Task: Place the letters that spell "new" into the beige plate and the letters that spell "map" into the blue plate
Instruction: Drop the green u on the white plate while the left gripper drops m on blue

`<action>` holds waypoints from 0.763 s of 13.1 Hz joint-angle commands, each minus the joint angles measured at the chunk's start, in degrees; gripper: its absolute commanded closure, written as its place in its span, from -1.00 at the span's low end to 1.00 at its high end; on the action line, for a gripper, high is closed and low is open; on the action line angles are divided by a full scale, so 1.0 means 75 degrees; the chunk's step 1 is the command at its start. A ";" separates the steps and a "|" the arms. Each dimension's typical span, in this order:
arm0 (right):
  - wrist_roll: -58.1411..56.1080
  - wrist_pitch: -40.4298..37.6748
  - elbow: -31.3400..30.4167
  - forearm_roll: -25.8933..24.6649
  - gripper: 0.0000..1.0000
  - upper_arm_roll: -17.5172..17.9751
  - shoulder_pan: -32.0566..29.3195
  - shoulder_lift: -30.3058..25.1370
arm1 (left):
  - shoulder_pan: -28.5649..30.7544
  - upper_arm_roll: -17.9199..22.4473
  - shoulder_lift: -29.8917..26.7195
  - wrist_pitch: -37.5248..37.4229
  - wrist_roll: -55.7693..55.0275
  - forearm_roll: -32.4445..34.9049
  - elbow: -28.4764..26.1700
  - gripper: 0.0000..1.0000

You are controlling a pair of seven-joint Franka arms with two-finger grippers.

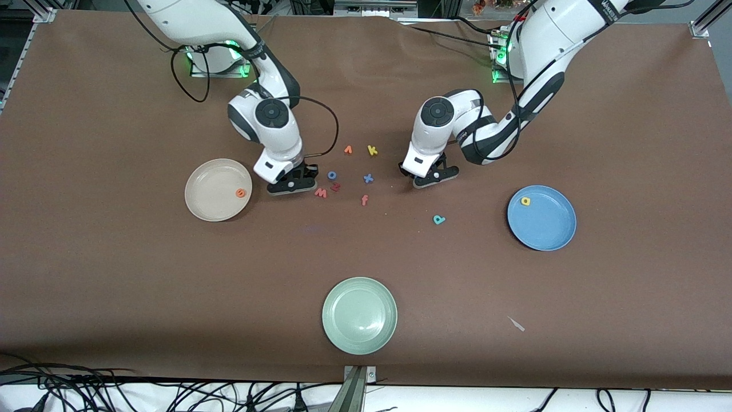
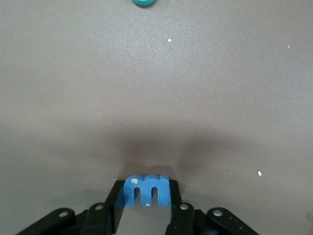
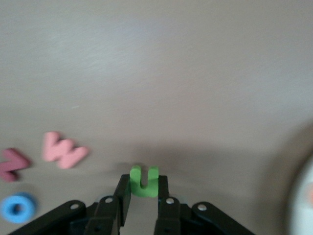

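My left gripper should release the purple-blue m in the blue plate (image 1: 533, 210), setting it free close beside the yellow a that is there.
My left gripper (image 2: 146, 194) is shut on the purple-blue m (image 2: 146, 189), low at the cloth near the middle of the table (image 1: 434, 178). The teal p (image 1: 438, 219) lies nearer the front camera than that gripper; its edge shows as the teal p (image 2: 144, 2). My right gripper (image 3: 144, 186) is shut on the green n (image 3: 144, 181), low beside the beige plate (image 1: 210, 200), where the right gripper (image 1: 292, 185) hides it. The orange e (image 1: 241, 193) lies in that plate. The pinkish-red w (image 1: 321, 193) rests beside this gripper. The yellow a (image 1: 525, 201) lies in the blue plate (image 1: 546, 226).
Loose letters lie between the grippers: dark red z (image 1: 335, 186), blue o (image 1: 331, 175), blue x (image 1: 368, 178), orange v (image 1: 348, 150), yellow k (image 1: 372, 150) and a reddish f (image 1: 364, 199). A pale green plate (image 1: 359, 315) sits near the front edge.
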 commanded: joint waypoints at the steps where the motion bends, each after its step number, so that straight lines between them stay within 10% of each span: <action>1: -0.1678 -0.0296 -0.0458 0.0028 0.66 -0.0735 -0.0027 -0.0693 | 0.0053 0.0246 0.0265 -0.0102 -0.0120 0.0532 0.0255 0.29; 6: -0.4027 -0.0133 -0.0997 0.0017 0.61 -0.1137 -0.1033 -0.0964 | 0.0613 -0.0105 0.0218 -0.1179 0.0602 -0.0097 0.1064 0.39; 8: -0.3819 0.0102 -0.1162 0.0040 -0.04 -0.1113 -0.1059 -0.0988 | 0.0942 -0.0200 0.0206 -0.2102 0.1691 -0.0800 0.1636 0.39; 10: -0.2689 0.0009 -0.1151 0.0331 -0.25 -0.0543 -0.1047 -0.1081 | 0.1374 -0.0188 0.0218 -0.2877 0.2873 -0.1166 0.2130 0.39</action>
